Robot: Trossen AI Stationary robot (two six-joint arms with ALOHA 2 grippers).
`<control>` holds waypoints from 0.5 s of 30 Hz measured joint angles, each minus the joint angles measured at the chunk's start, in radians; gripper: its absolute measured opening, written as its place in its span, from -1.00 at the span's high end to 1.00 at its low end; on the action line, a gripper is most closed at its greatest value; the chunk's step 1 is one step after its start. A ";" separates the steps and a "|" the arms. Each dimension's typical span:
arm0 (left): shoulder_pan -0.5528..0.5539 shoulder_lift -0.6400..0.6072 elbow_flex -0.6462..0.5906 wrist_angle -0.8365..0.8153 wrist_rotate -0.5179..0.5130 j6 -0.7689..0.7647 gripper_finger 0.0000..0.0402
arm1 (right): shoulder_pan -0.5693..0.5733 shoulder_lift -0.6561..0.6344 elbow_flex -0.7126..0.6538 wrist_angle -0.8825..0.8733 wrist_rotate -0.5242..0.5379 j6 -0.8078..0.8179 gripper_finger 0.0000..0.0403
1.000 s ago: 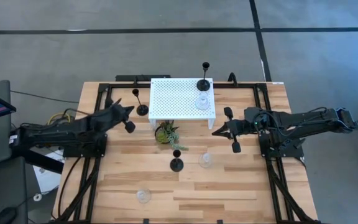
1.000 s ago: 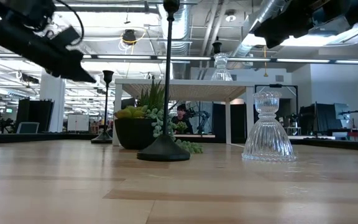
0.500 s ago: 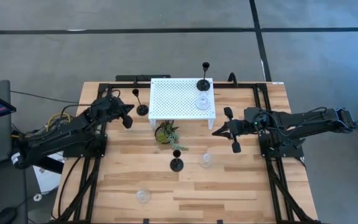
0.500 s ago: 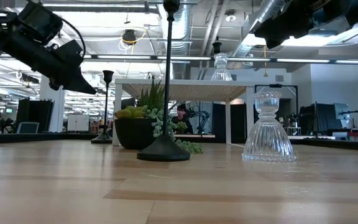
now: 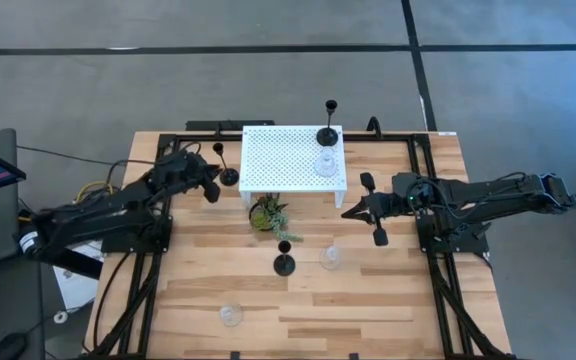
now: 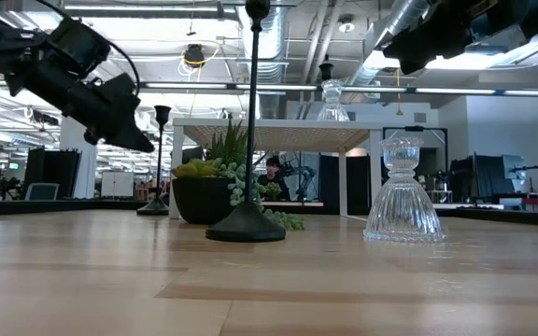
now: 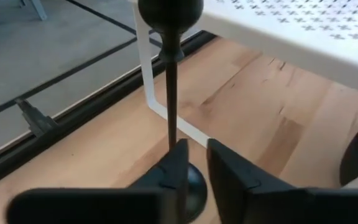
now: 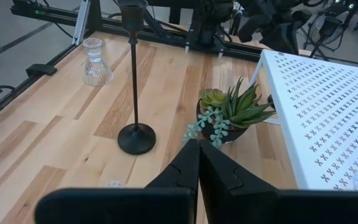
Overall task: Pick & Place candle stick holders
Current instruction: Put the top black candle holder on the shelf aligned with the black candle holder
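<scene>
The black holder's stem is beside the narrow gap between my left gripper's fingers. I will open them wider and close on the stem (image 7: 171,70) under the holder's cup.
A black candle stick holder (image 5: 228,172) stands on its round base on the table just left of the white perforated stand (image 5: 278,155). My left gripper (image 5: 213,186) hovers close beside it, open by a narrow gap; in the left wrist view its fingers (image 7: 194,152) stand just in front of the thin stem (image 7: 171,93) and base. Another black holder (image 5: 326,132) and a glass one (image 5: 324,165) stand on the white stand. A third black holder (image 5: 284,262) and two glass ones (image 5: 331,258) (image 5: 231,315) stand on the table. My right gripper (image 5: 348,212) waits right of the stand, shut and empty.
A small green potted plant (image 5: 268,215) sits just in front of the white stand, between the two arms. Black rails (image 5: 298,132) run along the table's far edge and sides. Bare wood lies along the near edge (image 5: 368,320).
My left gripper has gone toward the table's far edge and right, and down, closing in on the black holder beside the white stand. The holders have not moved.
</scene>
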 joint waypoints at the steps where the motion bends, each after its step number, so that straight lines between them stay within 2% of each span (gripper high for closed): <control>1: 0.000 0.018 0.000 0.019 0.000 0.000 0.61 | 0.000 0.000 0.000 0.000 0.000 0.000 1.00; 10: 0.000 0.110 0.001 0.106 -0.028 0.000 -0.08 | 0.000 0.000 0.000 -0.009 0.000 0.000 1.00; 15: 0.000 0.163 0.001 0.124 -0.056 0.000 -0.34 | 0.000 0.000 0.000 -0.009 0.000 -0.001 1.00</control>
